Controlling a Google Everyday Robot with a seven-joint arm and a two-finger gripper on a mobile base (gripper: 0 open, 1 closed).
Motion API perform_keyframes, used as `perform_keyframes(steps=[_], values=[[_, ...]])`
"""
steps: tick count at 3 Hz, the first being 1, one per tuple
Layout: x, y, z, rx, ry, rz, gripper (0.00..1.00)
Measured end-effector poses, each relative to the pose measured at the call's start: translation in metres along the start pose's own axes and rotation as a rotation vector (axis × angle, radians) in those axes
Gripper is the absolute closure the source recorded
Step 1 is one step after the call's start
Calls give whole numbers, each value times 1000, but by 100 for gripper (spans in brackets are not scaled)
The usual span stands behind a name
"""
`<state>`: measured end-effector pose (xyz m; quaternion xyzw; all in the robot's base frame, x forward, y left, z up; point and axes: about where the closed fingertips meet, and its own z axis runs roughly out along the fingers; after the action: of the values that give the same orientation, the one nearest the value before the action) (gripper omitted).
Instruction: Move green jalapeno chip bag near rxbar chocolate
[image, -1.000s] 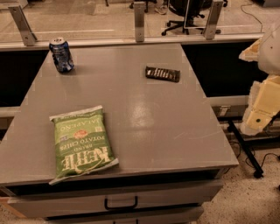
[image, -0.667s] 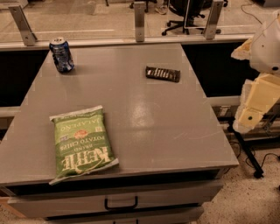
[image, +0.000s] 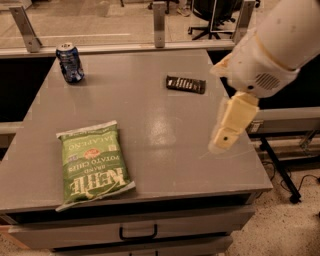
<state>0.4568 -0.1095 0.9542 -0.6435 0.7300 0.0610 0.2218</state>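
Observation:
Next, I move my gripper next to the green jalapeno chip bag's middle (image: 93, 159) and close it there, because the bag must move near the rxbar chocolate.
The green jalapeno chip bag (image: 93, 165) lies flat at the front left of the grey table (image: 165, 150), with its white "KETTLE" lettering upside down to me. The rxbar chocolate (image: 186, 84), a small dark bar, lies at the back right of the table, far from the bag. My gripper (image: 221, 142) hangs from the white arm (image: 272, 50) above the table's right side. It is in front of the rxbar, well to the right of the bag, and holds nothing.
A blue soda can (image: 70, 62) stands at the back left corner. A railing with metal posts (image: 159, 22) runs behind the table. Drawers with a black handle (image: 137, 232) sit under the front edge. An office chair base (image: 207, 30) stands on the floor behind.
The arm has swung in from the right edge of the view to above the table's right side. The bag, bar and can have not moved.

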Motion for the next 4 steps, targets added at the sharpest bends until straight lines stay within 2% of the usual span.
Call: perform_keyframes(steps=[1,2,3,4], values=[[-53,1,38,-35,-135,-26,0],[-53,1,38,-35,-135,-26,0],[-76,2,69,-61,-199,-11,0],[-123,7,132,-122,-296,20,0]])
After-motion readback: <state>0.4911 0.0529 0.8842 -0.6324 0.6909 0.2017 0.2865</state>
